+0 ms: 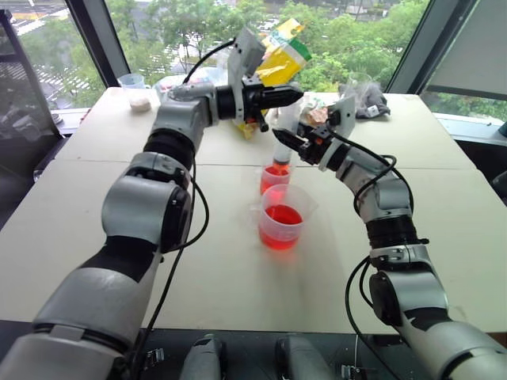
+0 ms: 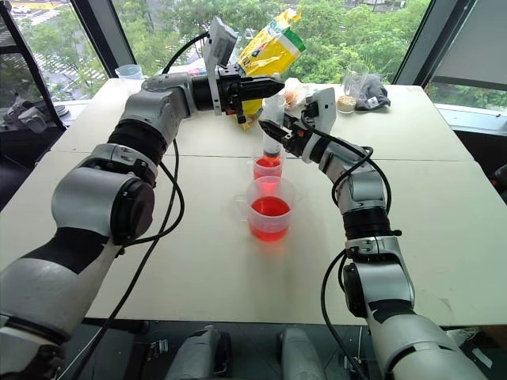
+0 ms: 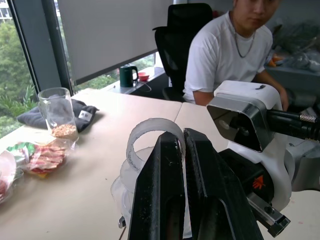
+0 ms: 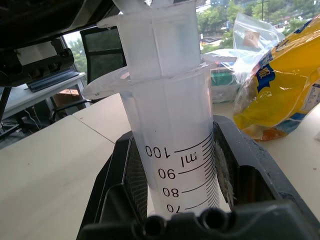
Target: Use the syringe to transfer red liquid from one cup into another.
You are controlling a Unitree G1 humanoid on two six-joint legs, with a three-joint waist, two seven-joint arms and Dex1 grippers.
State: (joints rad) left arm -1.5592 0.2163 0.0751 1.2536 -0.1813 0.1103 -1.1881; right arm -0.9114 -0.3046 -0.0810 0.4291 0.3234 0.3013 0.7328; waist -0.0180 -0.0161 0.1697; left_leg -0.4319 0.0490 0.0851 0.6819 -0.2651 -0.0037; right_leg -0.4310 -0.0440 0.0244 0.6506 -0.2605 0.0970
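Observation:
The robot's right gripper needs to release the syringe on the bare table [image 1: 379, 226] under its own arm, next to the wider measuring cup.
The syringe [image 4: 175, 125] stands upright over the narrower clear cup [image 1: 272, 179], which holds a little red liquid. Its orange tip reaches down into that cup. My right gripper [image 1: 289, 144] is shut around the clear barrel. My left gripper [image 1: 291, 96] comes in level from the left, and its black fingers [image 3: 170, 180] are shut on the white plunger [image 3: 149, 131] at the syringe's top. Just in front stands the wider measuring cup [image 1: 282, 218], about a third full of red liquid [image 1: 283, 215].
Behind the cups lie a yellow bag [image 1: 285, 57], snack packets [image 3: 42, 157] and a dark cloth [image 1: 371, 101]. A clear cup with beige grains [image 3: 57, 114] stands there, another cup [image 1: 135, 89] at the far left. A person in a white shirt [image 3: 235, 55] sits beyond the table.

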